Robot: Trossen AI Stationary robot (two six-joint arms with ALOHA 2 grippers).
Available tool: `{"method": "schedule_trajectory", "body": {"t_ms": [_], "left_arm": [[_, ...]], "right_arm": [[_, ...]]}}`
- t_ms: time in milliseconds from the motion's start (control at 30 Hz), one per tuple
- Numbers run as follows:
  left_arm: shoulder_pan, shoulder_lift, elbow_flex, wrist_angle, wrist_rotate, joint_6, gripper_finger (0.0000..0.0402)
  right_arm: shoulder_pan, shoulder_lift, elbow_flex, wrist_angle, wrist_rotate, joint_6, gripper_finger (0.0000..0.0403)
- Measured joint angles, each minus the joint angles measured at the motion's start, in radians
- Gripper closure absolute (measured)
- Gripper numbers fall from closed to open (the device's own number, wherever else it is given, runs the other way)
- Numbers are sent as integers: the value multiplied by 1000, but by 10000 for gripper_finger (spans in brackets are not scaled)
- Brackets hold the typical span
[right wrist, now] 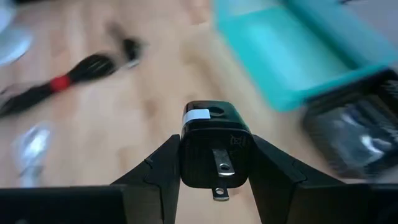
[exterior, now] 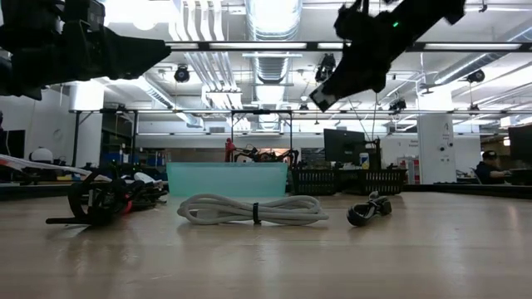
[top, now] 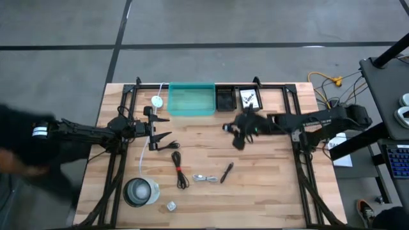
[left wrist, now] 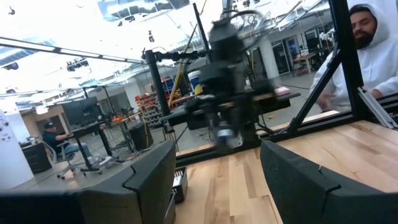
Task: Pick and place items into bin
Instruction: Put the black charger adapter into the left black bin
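My right gripper has the job ahead of placing the black plug block. It will put the block down in the near end of the black tray (top: 227,104) (right wrist: 353,152) beside the teal bin.
My right gripper (top: 238,133) hangs above the table's middle, right of and nearer than the teal bin (top: 192,99), shut on a small black plug block (right wrist: 216,149) with two metal prongs. My left gripper (top: 161,131) is open and touches nothing, raised over the table's left half near the white cord's disc (top: 156,101). A black cable with a red tie (top: 179,169), a silvery cable (top: 204,177) and a small bundled black cable (top: 226,172) lie on the wood nearer me. A small clear piece (top: 171,206) sits by the near edge. My right gripper pinches the black plug block by two opposite side faces (right wrist: 186,163), one finger (right wrist: 155,174) on each side. The pronged face (right wrist: 222,163) looks toward the wrist camera. The block is lifted clear, high above the table.
Two black trays (top: 225,99) stand right of the bin, one holding a white card (top: 249,98). A round clear container (top: 140,191) stands near the left front. Black frame struts (top: 299,160) run along both table sides. A person in a white hood (left wrist: 367,43) is by the table's near right corner.
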Motion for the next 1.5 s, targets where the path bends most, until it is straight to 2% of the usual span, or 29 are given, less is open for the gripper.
{"method": "schedule_trajectory", "body": {"t_ms": [167,367,633,767,867,1000,1333,1500], "left_arm": [[0,0,0,0,0,0,183],[0,0,0,0,0,1,183],[0,0,0,0,0,1,183],[0,0,0,0,0,1,183],[0,0,0,-1,0,1,183],[0,0,0,-1,0,1,183],[0,0,0,-1,0,2,183],[0,0,0,-1,0,2,183]], "right_arm": [[-171,26,0,88,-20,30,266],[-331,115,3,186,-114,96,266],[-450,296,116,161,-169,123,266],[-475,406,250,30,-167,117,266],[-492,490,369,-136,-153,124,266],[-501,584,521,-357,-79,124,266],[-509,728,769,-688,-117,107,266],[-514,773,840,-776,-193,109,266]]}}
